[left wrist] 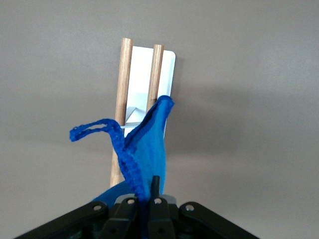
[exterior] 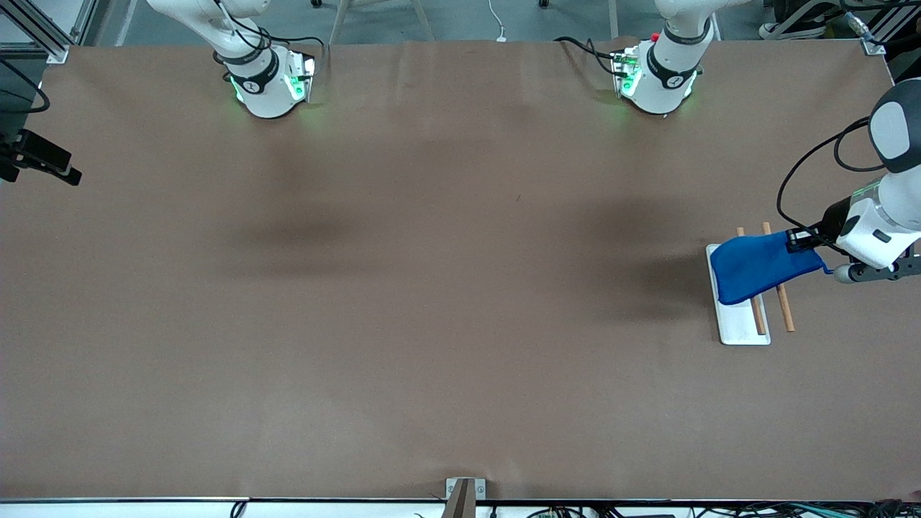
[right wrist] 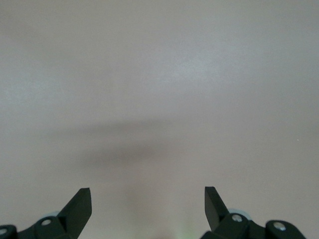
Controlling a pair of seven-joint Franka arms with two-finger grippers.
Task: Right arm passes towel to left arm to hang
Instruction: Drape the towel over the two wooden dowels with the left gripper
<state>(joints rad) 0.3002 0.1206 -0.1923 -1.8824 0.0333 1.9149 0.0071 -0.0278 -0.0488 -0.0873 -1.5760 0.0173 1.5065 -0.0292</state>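
I should let go of the blue towel with my left gripper so that it hangs over the two wooden rods (left wrist: 148, 117) above the white tray.
The blue towel (exterior: 763, 266) is held over the two wooden rods (exterior: 784, 309) of the rack, above its white tray (exterior: 741, 327), at the left arm's end of the table. My left gripper (exterior: 802, 239) is shut on the towel's edge beside the rods. In the left wrist view, my left gripper (left wrist: 145, 191) pinches the towel (left wrist: 149, 144). The loop tag (left wrist: 92, 129) sticks out to one side, in front of the rods (left wrist: 123, 74) and the tray (left wrist: 169, 69). My right gripper (right wrist: 147, 194) is open and empty over bare table. The right arm's base (exterior: 266, 79) shows in the front view.
My black right gripper sticks in at the right arm's end of the table. A small metal bracket (exterior: 464, 496) sits on the table edge nearest the front camera. The brown table (exterior: 432, 288) spreads wide between the rack and the right arm's end.
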